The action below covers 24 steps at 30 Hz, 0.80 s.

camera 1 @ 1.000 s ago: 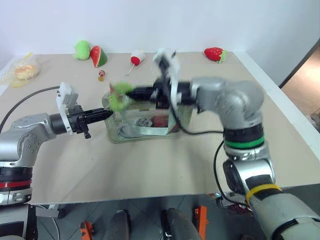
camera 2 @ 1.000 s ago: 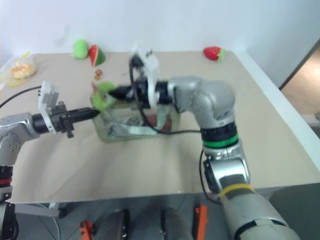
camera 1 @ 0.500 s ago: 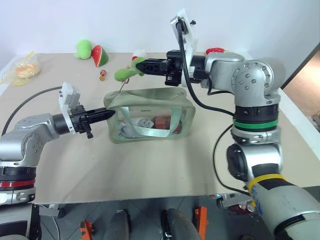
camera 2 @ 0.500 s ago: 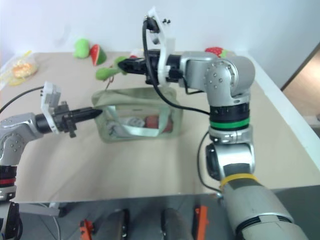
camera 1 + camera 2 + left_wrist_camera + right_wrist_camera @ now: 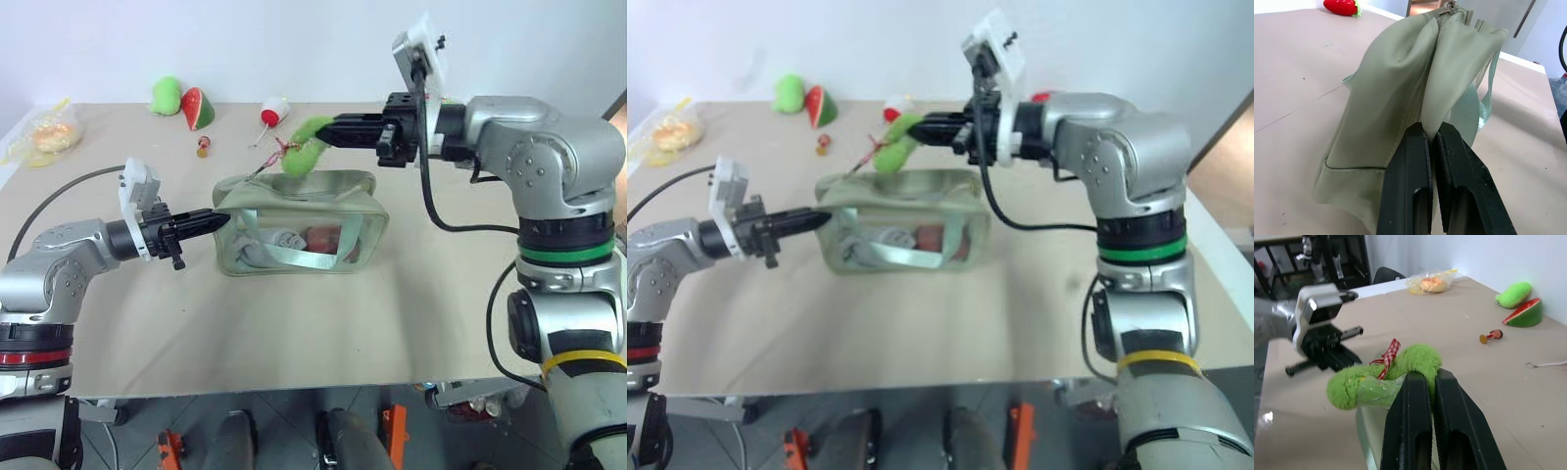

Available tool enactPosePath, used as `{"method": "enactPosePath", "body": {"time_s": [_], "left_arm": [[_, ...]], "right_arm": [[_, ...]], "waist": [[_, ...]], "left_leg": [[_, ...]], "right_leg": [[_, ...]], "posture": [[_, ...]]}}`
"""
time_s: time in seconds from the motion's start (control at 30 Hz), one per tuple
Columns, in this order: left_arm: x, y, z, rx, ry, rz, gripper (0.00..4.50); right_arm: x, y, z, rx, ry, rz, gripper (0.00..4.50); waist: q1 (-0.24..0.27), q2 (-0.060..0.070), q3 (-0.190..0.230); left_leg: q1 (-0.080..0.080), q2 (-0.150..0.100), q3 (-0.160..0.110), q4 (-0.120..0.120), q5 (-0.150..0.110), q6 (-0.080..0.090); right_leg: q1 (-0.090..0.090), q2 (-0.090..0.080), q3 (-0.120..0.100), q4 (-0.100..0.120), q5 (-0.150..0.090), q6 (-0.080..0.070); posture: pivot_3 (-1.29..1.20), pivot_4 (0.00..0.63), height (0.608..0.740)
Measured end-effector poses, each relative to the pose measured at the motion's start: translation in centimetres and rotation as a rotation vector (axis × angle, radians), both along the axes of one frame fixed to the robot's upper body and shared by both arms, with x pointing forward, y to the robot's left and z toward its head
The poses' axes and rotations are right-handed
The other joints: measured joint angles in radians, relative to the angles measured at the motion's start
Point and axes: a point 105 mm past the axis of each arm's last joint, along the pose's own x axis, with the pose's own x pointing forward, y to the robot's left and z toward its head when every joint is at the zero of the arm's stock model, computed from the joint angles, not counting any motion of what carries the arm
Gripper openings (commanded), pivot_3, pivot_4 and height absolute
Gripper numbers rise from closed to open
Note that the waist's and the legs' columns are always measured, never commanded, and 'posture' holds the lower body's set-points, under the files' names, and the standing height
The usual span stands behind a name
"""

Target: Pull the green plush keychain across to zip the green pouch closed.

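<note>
Next, the right gripper releases the green plush keychain on the table (image 5: 385,256) against the pouch's end opposite my left gripper. The keychain now hangs above the pouch's top.
The pale green pouch (image 5: 345,193) stands on the table with its clear side panel toward me. My left gripper (image 5: 219,221) is shut on the fabric at the pouch's left end; in the left wrist view its black fingers (image 5: 1409,161) pinch a fold of the pouch (image 5: 1391,98) just below the zipper seam. The fuzzy lime-green plush keychain (image 5: 304,149), with a red checked ribbon, hangs above the pouch's top near the middle. My right gripper (image 5: 329,128) is shut on its upper end, seen close in the right wrist view on the keychain (image 5: 1369,384).
At the far left of the table lie a rounded green plush toy (image 5: 164,96) and a watermelon slice (image 5: 196,109). A small red-and-white toy (image 5: 269,111), a tiny figure (image 5: 202,149) and a clear bag with something orange inside (image 5: 39,137) lie nearby. A strawberry (image 5: 1342,6) lies far right.
My right gripper has carried the keychain to the right, from the pouch's left end to above its middle. The left gripper has kept its hold on the pouch's left end.
</note>
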Motion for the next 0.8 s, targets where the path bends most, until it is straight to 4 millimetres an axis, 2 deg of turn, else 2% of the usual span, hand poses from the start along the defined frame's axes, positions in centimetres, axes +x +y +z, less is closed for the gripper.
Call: {"method": "enactPosePath", "body": {"time_s": [0.13, 0.2, 0.37, 0.43, 0.6, 0.8], "left_arm": [[0.2, 0.3, -0.3, -0.002, 0.016, 0.015, 0.00], [0.2, 0.3, -0.3, -0.003, 0.017, 0.017, 0.00], [0.2, 0.4, -0.4, -0.004, 0.022, 0.023, 0.00], [0.2, 0.4, -0.5, -0.004, 0.027, 0.023, 0.00], [0.0, 0.5, -0.6, -0.002, 0.029, 0.023, 0.00], [-0.1, 1.0, -0.6, -0.012, 0.038, 0.035, 0.00]], "right_arm": [[0.5, -0.7, 0.4, -0.018, -0.064, -0.048, 0.04], [0.6, -0.8, 0.0, -0.033, -0.076, -0.061, 0.04], [-0.2, 0.4, -4.4, -0.177, -0.082, 0.013, 0.04], [-0.2, 0.0, -5.0, -0.206, -0.097, 0.018, 0.04], [1.7, -2.9, -4.8, -0.261, -0.157, -0.084, 0.04], [4.0, -8.8, -3.8, -0.344, -0.228, -0.286, 0.04]], "waist": [[0.000, 0.001, 0.000], [0.000, 0.000, 0.000], [0.000, 0.001, 0.000], [0.000, 0.001, 0.000], [0.000, 0.001, 0.000], [0.000, 0.001, 0.000]], "left_leg": [[0.000, 0.000, 0.000, 0.000, 0.000, 0.000], [0.000, 0.000, 0.000, 0.000, 0.000, 0.000], [0.000, 0.000, 0.000, -0.001, 0.000, 0.000], [0.000, 0.000, 0.000, 0.000, 0.000, 0.000], [0.001, 0.000, 0.000, 0.000, 0.000, 0.000], [0.001, 0.000, 0.001, -0.001, 0.000, 0.000]], "right_leg": [[0.000, 0.000, 0.000, 0.000, 0.000, 0.000], [0.000, 0.000, 0.000, 0.000, 0.000, 0.000], [0.000, 0.000, 0.000, 0.000, 0.000, 0.000], [0.000, 0.000, 0.000, 0.000, 0.000, 0.000], [0.000, 0.000, 0.000, 0.000, -0.001, -0.001], [0.000, 0.000, 0.000, 0.000, -0.002, -0.002]], "posture": [[0.00, 0.150, 0.740], [0.00, 0.150, 0.740], [0.00, 0.150, 0.740], [0.00, 0.150, 0.740], [0.00, 0.150, 0.740], [0.00, 0.150, 0.740]]}}
